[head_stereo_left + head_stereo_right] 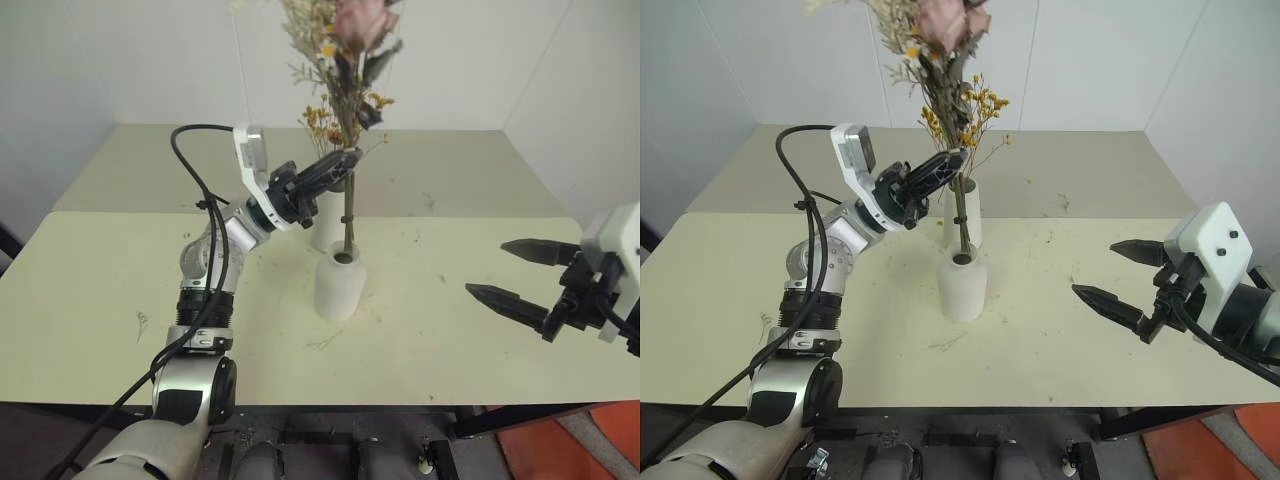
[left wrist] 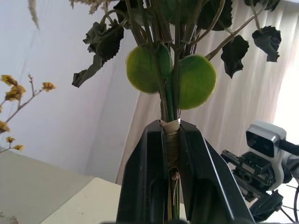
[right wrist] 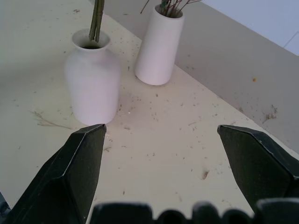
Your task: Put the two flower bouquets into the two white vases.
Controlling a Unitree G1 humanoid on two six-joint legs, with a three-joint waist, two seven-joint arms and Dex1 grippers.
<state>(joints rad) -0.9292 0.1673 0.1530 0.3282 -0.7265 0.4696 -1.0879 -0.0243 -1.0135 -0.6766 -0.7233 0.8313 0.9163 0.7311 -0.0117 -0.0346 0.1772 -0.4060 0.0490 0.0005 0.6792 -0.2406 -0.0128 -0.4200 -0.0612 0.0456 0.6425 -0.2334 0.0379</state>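
Observation:
My left gripper is going to release the rose bouquet in the neck of the shorter bottle-shaped white vase (image 1: 344, 257), letting the flowers go there.
My left gripper (image 1: 335, 165) is shut on the twine-wrapped stems (image 2: 172, 140) of the rose bouquet (image 1: 358, 25), which has pink blooms and dark leaves and stands upright. Its stem ends reach down into the neck of the shorter bottle-shaped white vase (image 1: 340, 285). Just behind stands the tall white cylinder vase (image 1: 327, 218) with the thin yellow-orange bouquet (image 1: 320, 118) in it. My right gripper (image 1: 486, 268) hovers open and holding nothing over the table, well to the right of both vases. Its wrist view shows the bottle vase (image 3: 93, 79) and the cylinder vase (image 3: 161, 44) ahead.
The vases stand near the middle of a pale table (image 1: 100, 300) strewn with small flower crumbs. A second table surface (image 1: 150, 170) lies behind it, against white walls. Open tabletop lies between the vases and my right gripper.

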